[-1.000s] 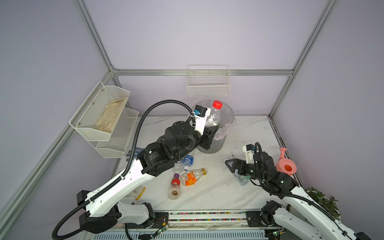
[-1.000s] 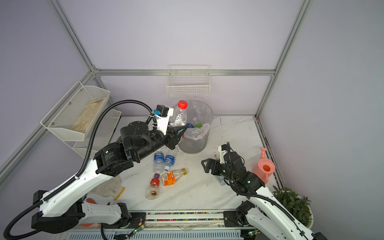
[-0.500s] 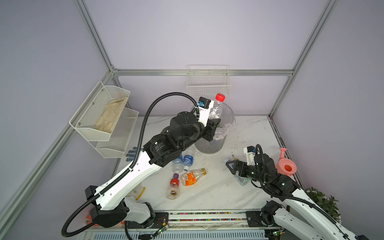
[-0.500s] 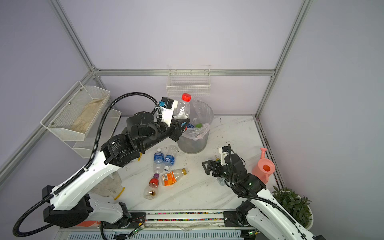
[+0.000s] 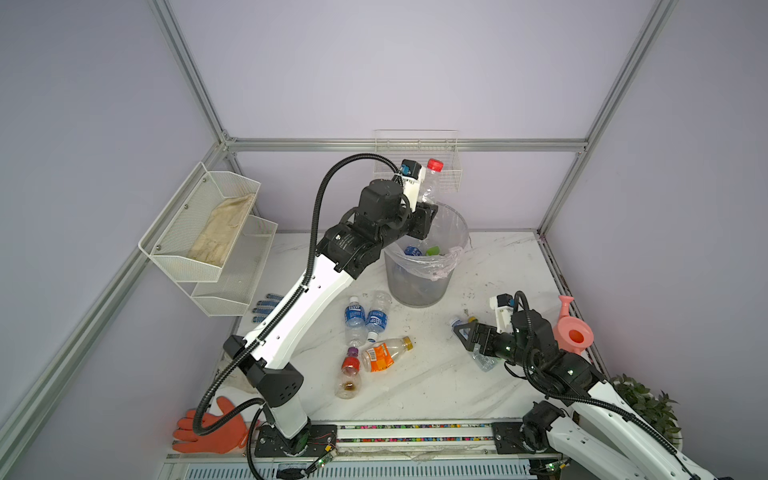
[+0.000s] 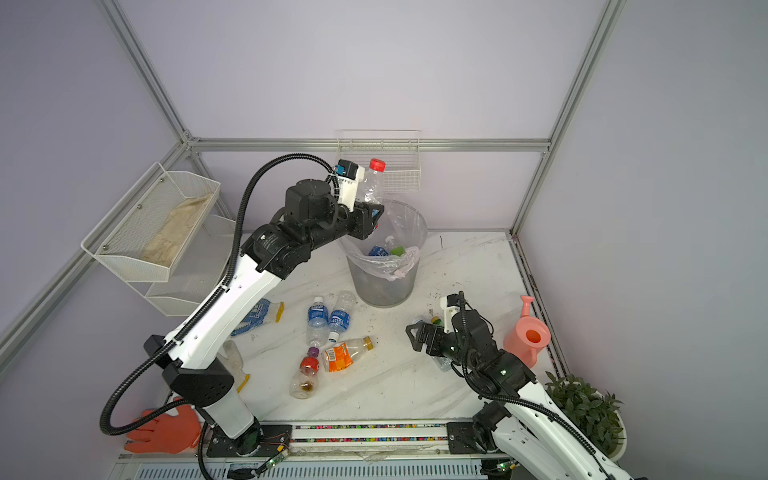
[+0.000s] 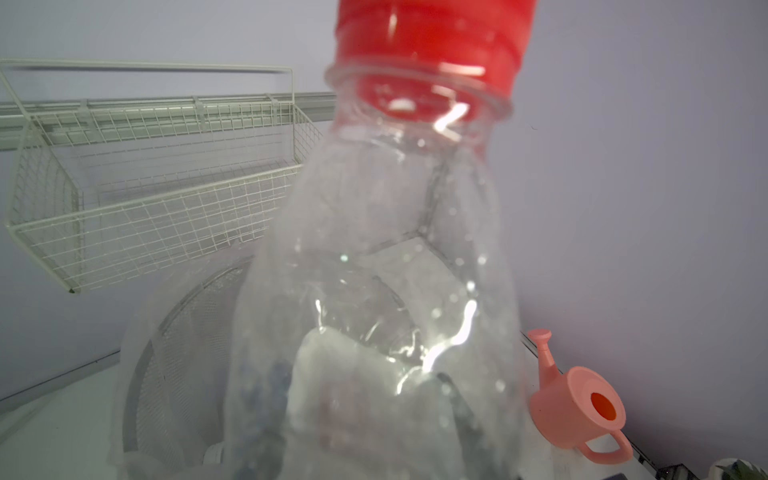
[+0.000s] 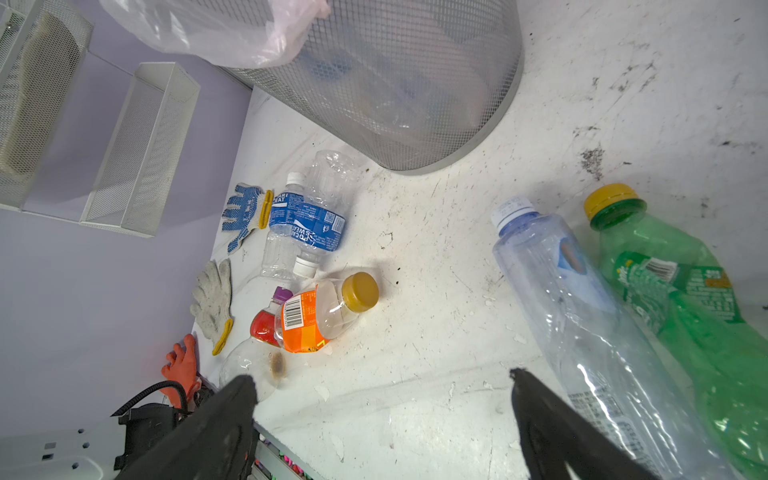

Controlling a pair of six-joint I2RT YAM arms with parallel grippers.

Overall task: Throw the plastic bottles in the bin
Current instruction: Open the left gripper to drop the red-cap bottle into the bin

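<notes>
My right gripper will go next to the middle of the pale blue bottle point(image 5: 473, 347) point(image 8: 612, 348), beside the green bottle, and close there.
My left gripper point(image 5: 424, 217) is raised over the near rim of the bin point(image 5: 415, 286), a grey mesh basket with a clear bag. It is shut on a clear red-capped bottle point(image 5: 430, 183) that stands cap-up; this bottle point(image 7: 395, 249) fills the left wrist view and hides the jaws. Several bottles lie inside the bin. On the table lie two blue-labelled bottles point(image 5: 353, 318), an orange-labelled one point(image 5: 384, 353) and a red-labelled one point(image 5: 350, 368). My right gripper point(image 8: 382, 376) hangs open and empty low over the table, beside a pale blue bottle point(image 8: 582, 316) and a green bottle point(image 8: 685, 299).
A pink watering can point(image 5: 573, 332) stands at the right table edge with a potted plant point(image 5: 644, 403) behind my right arm. White mesh baskets point(image 5: 208, 232) hang on the left wall and a wire basket point(image 5: 415, 162) on the back wall. Gloves point(image 6: 257, 316) lie left of the bottles.
My left arm has carried the red-capped bottle further over the bin. The right arm has hardly moved.
</notes>
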